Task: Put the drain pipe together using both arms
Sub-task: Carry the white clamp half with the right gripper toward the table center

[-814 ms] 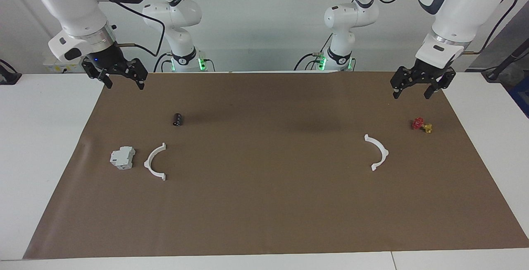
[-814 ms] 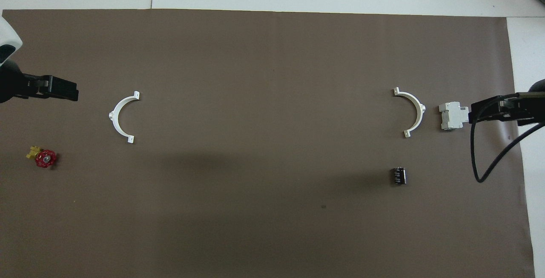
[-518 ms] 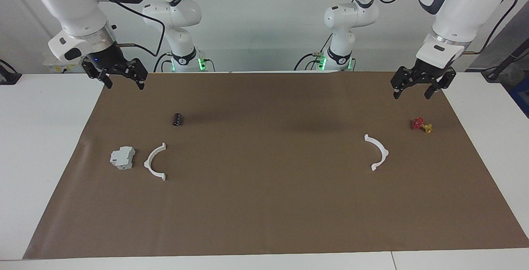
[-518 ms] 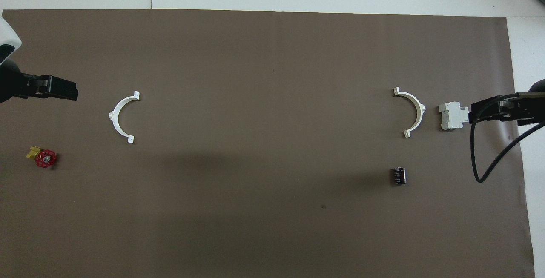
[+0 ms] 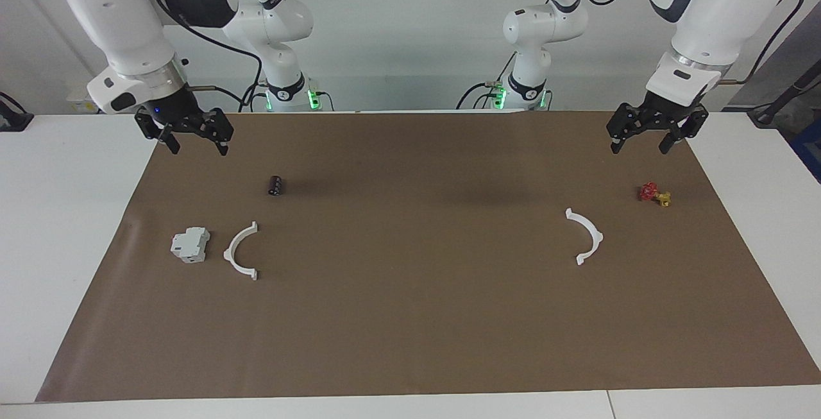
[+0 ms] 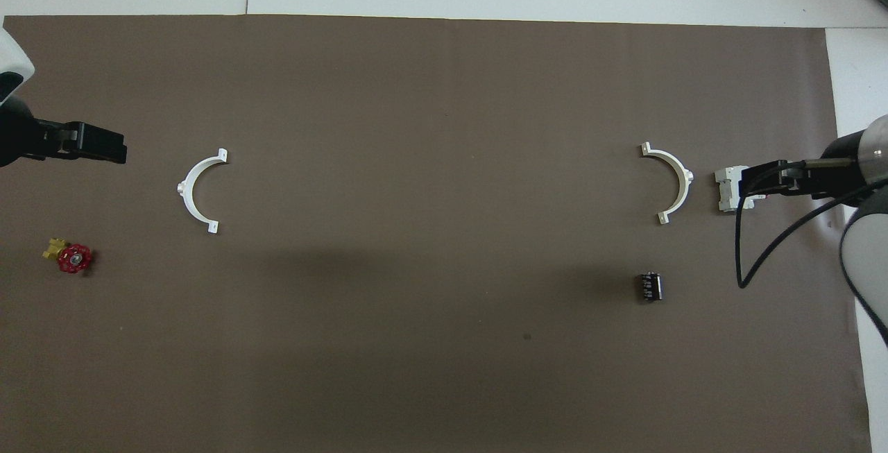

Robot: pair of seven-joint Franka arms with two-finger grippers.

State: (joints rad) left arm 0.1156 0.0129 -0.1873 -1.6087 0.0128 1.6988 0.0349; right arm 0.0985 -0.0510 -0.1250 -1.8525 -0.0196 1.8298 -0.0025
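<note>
I will move my right gripper next to the curved middle (image 6: 687, 177) of the white half-ring beside the grey-white block and close it there.
The drain pipe is in two separate white half-rings that lie flat on the brown mat. One half-ring (image 5: 228, 255) (image 6: 687, 179) is at the right arm's end. The other half-ring (image 5: 600, 236) (image 6: 184, 189) is at the left arm's end. My right gripper (image 5: 197, 145) (image 6: 753, 182) is open and empty, raised over the middle of the mat's edge area at its own end. My left gripper (image 5: 640, 144) (image 6: 104, 150) is open and empty, raised over the mat's corner at its end. Neither gripper touches a half-ring.
A grey-white block (image 5: 190, 244) (image 6: 725, 196) lies beside the right-end half-ring, toward the mat's edge. A small black cylinder (image 5: 276, 185) (image 6: 649, 286) lies nearer to the robots. A red and yellow valve (image 5: 654, 194) (image 6: 71, 257) lies near the left-end half-ring. The brown mat (image 5: 410, 329) covers the table.
My right gripper has moved a little lower and inward; from above it now partly covers the grey-white block. The left arm and all objects have stayed put.
</note>
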